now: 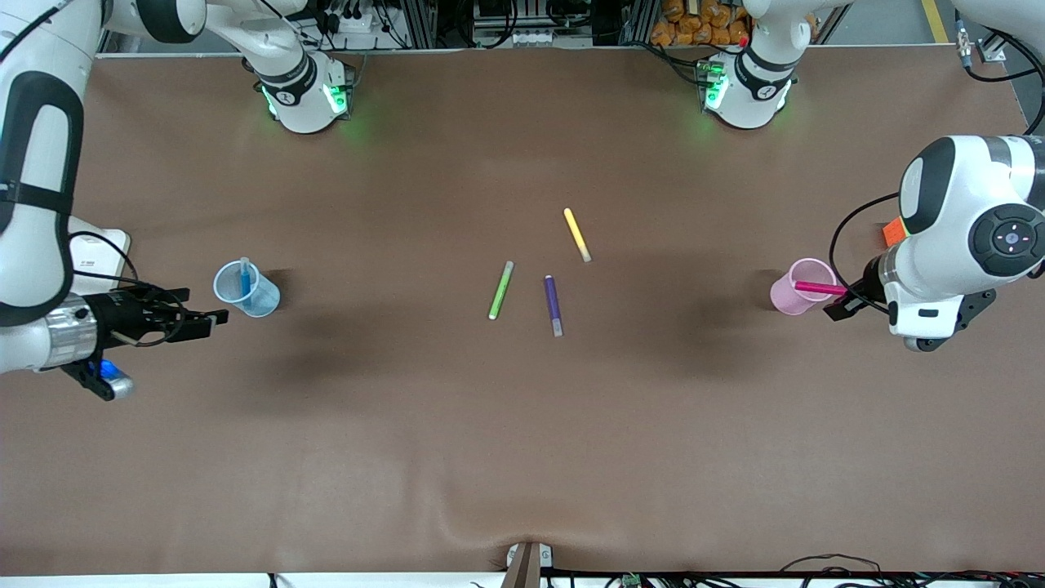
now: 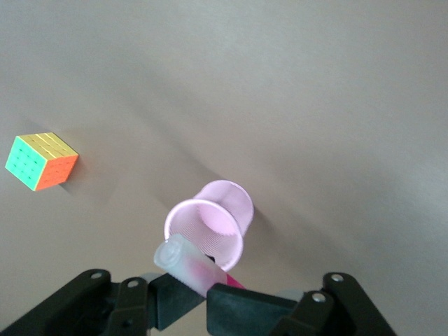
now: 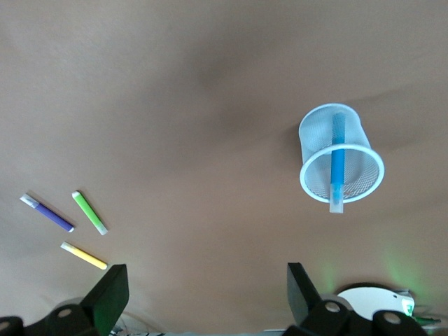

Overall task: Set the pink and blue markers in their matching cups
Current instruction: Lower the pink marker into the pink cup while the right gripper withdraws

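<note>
I should let go of the pink marker with my left gripper inside the opening of the pale pink cup (image 1: 807, 286) (image 2: 208, 227) near the colour cube.
The pale pink cup (image 1: 785, 299) stands toward the left arm's end of the table. My left gripper (image 1: 842, 305) is shut on the pink marker (image 1: 819, 287) and holds it steeply tilted, with its pink end down at the cup's mouth. In the left wrist view the marker's pale end (image 2: 183, 259) sticks up out of my left gripper (image 2: 204, 299), overlapping the pink cup (image 2: 220, 210) in the picture. The pale blue cup (image 1: 260, 300) stands toward the right arm's end with the blue marker (image 1: 245, 276) upright in it. My right gripper (image 1: 214, 319) is open and empty beside it; the right wrist view shows the gripper (image 3: 203, 290), the cup (image 3: 315, 136) and the marker (image 3: 337, 166).
A green marker (image 1: 501, 290), a dark purple marker (image 1: 553, 304) and a yellow marker (image 1: 577, 234) lie mid-table. A colour cube (image 2: 42, 161) sits near the pink cup, toward the left arm's end. A white object (image 1: 100, 251) lies by the right arm.
</note>
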Action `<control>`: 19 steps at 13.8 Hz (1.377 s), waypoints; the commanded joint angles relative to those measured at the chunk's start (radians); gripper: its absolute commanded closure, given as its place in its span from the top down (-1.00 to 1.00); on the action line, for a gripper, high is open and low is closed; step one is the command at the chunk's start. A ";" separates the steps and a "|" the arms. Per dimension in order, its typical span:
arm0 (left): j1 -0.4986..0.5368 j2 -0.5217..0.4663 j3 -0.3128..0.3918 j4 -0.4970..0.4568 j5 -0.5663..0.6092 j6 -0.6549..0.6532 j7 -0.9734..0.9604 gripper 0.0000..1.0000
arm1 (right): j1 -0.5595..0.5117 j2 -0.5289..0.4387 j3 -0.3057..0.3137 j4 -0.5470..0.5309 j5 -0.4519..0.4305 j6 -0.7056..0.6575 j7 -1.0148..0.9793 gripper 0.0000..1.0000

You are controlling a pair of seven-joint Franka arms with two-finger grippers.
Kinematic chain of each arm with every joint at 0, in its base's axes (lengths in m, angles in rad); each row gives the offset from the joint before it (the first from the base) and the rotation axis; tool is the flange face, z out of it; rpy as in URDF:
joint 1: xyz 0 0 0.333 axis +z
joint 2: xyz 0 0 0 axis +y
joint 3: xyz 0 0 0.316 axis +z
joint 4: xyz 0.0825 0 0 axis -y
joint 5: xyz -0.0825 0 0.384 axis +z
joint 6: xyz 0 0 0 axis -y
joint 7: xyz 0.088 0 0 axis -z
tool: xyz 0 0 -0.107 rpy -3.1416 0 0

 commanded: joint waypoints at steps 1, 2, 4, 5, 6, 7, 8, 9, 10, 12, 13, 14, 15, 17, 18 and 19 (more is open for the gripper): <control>0.031 -0.064 -0.007 -0.083 0.039 0.048 0.002 -1.00 | -0.014 -0.005 0.003 0.050 0.002 -0.014 -0.014 1.00; 0.035 -0.090 -0.007 -0.134 0.047 0.097 -0.006 -1.00 | -0.016 -0.019 0.006 0.047 -0.010 -0.017 -0.013 1.00; 0.073 -0.132 -0.009 -0.218 0.055 0.175 -0.006 -1.00 | -0.016 -0.094 0.029 0.042 -0.090 -0.011 -0.014 1.00; 0.077 -0.141 -0.009 -0.245 0.059 0.190 -0.006 -1.00 | -0.037 -0.132 0.079 0.039 -0.101 -0.008 -0.014 1.00; 0.083 -0.152 -0.009 -0.271 0.061 0.210 -0.006 -1.00 | -0.074 -0.163 0.138 0.041 -0.101 -0.005 -0.014 1.00; 0.087 -0.169 -0.007 -0.304 0.061 0.242 -0.006 -1.00 | -0.089 -0.191 0.176 0.035 -0.106 0.014 -0.014 1.00; 0.090 -0.184 -0.007 -0.353 0.076 0.297 -0.006 -1.00 | -0.089 -0.214 0.183 0.029 -0.116 0.031 -0.017 1.00; 0.095 -0.196 -0.007 -0.390 0.107 0.348 -0.009 -1.00 | -0.095 -0.241 0.186 0.029 -0.132 0.032 -0.016 1.00; 0.116 -0.198 -0.007 -0.407 0.122 0.371 -0.009 -1.00 | -0.117 -0.271 0.201 0.029 -0.136 0.031 -0.017 1.00; 0.126 -0.198 -0.010 -0.435 0.201 0.381 -0.011 -1.00 | -0.131 -0.313 0.216 0.030 -0.173 0.019 -0.022 1.00; 0.129 -0.198 -0.010 -0.450 0.206 0.405 -0.014 -1.00 | -0.123 -0.350 0.250 0.030 -0.244 0.014 -0.018 1.00; 0.135 -0.199 -0.010 -0.467 0.205 0.433 -0.017 -1.00 | -0.135 -0.392 0.337 0.030 -0.326 0.014 -0.014 1.00; 0.133 -0.198 -0.010 -0.476 0.213 0.447 -0.030 -1.00 | -0.160 -0.450 0.411 0.010 -0.389 -0.004 -0.007 1.00; 0.133 -0.193 -0.012 -0.484 0.219 0.450 -0.049 -1.00 | -0.175 -0.537 0.427 -0.088 -0.408 0.005 -0.007 1.00; 0.132 -0.190 -0.014 -0.487 0.219 0.451 -0.049 -1.00 | -0.172 -0.545 0.418 -0.096 -0.408 -0.001 -0.007 1.00; 0.132 -0.187 -0.014 -0.486 0.219 0.453 -0.049 -1.00 | -0.161 -0.555 0.396 -0.097 -0.408 -0.004 -0.007 1.00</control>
